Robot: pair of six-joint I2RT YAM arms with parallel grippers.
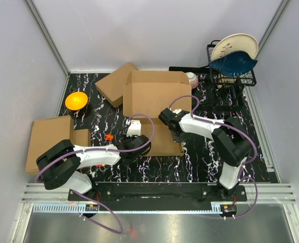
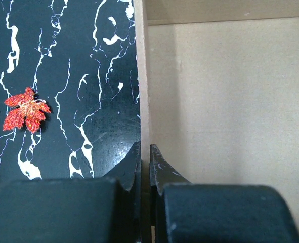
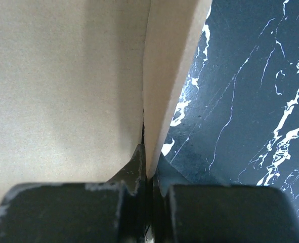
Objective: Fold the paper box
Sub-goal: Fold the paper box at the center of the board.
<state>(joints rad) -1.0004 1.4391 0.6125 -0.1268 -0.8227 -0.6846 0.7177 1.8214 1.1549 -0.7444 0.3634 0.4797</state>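
Observation:
The paper box's side leans open beyond my right gripper; I should release it, then pinch the box's side closer to the raised far panel (image 3: 181, 14).
The paper box (image 1: 154, 96) is a large brown cardboard piece lying in the middle of the table, with its far panel raised. My left gripper (image 1: 144, 142) is shut on the box's near left edge. In the left wrist view the jaws (image 2: 144, 161) pinch a thin upright cardboard wall (image 2: 144, 76), with the box's inner face (image 2: 230, 101) to its right. My right gripper (image 1: 176, 132) is shut on the box's right side. In the right wrist view the jaws (image 3: 150, 158) clamp a raised flap (image 3: 172, 66) beside the panel (image 3: 63, 76).
A plain cardboard slab (image 1: 50, 135) lies at the left. A smaller cardboard box (image 1: 115, 83) sits behind the paper box. There is an orange bowl (image 1: 76, 100), a red paper leaf (image 1: 109, 136), a round pink-and-white jar (image 1: 134, 127) and a dish rack (image 1: 231, 76) with plates at the back right.

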